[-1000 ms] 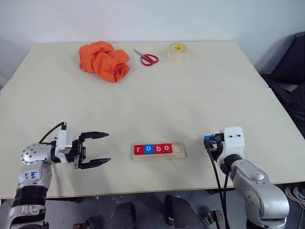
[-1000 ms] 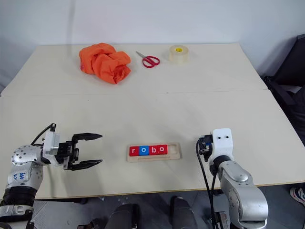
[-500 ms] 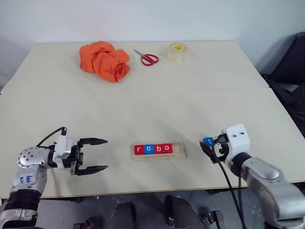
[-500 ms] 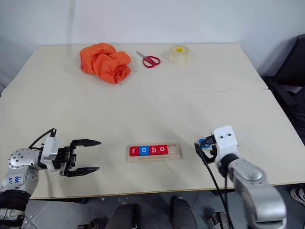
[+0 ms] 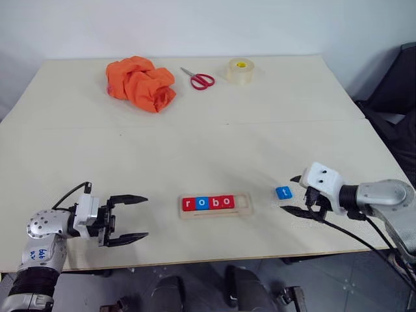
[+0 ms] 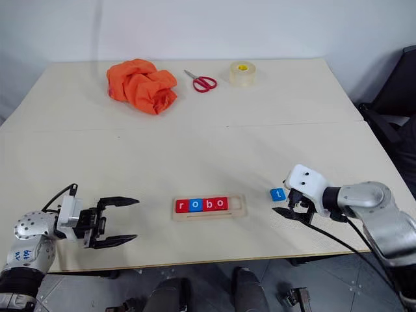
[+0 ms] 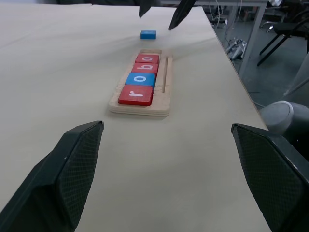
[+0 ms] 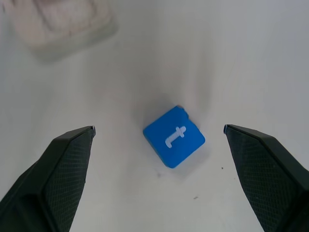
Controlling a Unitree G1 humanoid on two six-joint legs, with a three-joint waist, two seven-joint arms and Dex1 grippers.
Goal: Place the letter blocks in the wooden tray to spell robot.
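My right gripper will take the blue t block squarely at the t's top and foot (image 8: 190, 126) before I fill the slot, as it lies slanted, corners toward my fingers.
The wooden tray (image 5: 246, 204) lies near the table's front edge. Four letter blocks sit in it: a red r (image 5: 189, 204), a blue o (image 5: 202, 203), a red b (image 5: 215, 202) and a red o (image 5: 227, 201). Its right end slot is bare. A blue t block (image 5: 283, 192) lies flat on the table just right of the tray. My right gripper (image 5: 290, 194) is open, one finger on each side of the t block (image 8: 174, 137), not touching it. Left of the tray, my left gripper (image 5: 144, 218) is open and empty, pointing toward it.
An orange cloth (image 5: 141, 82), red-handled scissors (image 5: 200, 79) and a roll of tape (image 5: 240, 70) lie at the back of the table. A dark chair (image 5: 398, 97) stands past the right edge. The front edge runs close below the tray.
My right gripper has opened and let the blue t block down onto the table, while the arm swung out to the right and the wrist rolled. The left gripper has moved a little toward the table's front edge.
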